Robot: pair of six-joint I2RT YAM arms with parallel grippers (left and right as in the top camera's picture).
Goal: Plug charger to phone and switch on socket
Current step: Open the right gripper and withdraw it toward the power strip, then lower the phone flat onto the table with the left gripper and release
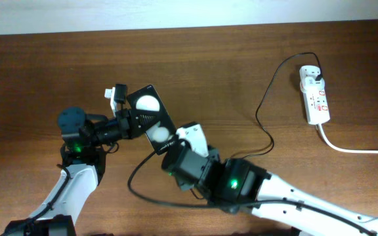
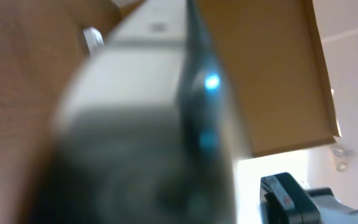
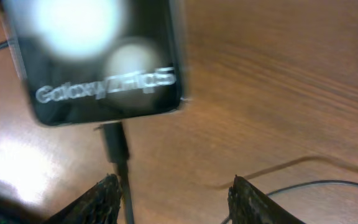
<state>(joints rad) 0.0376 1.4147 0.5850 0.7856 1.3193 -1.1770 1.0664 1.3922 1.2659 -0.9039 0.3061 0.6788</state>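
The robot's left gripper should release the phone, still held tilted above the table, on the bare table (image 1: 205, 112) just beyond the right gripper, short of the socket.
The phone (image 1: 151, 117) is black with two white round spots and is held tilted above the table. My left gripper (image 1: 128, 120) is shut on its left edge. In the left wrist view the phone (image 2: 142, 124) is a close blur that hides the fingers. In the right wrist view the phone (image 3: 98, 56) has the charger's black connector (image 3: 114, 142) in its lower edge. My right gripper (image 3: 176, 202) is open just below it, with the cable running past its left finger. The charger cable (image 1: 268, 131) leads to the white plug adapter (image 1: 310, 73) in the socket (image 1: 317, 98).
The socket's thick white cord (image 1: 353, 149) runs off the right edge. The black cable loops on the table (image 1: 136, 183) in front of my right arm (image 1: 241, 183). A black boxy part (image 2: 291, 199) shows at the lower right of the left wrist view.
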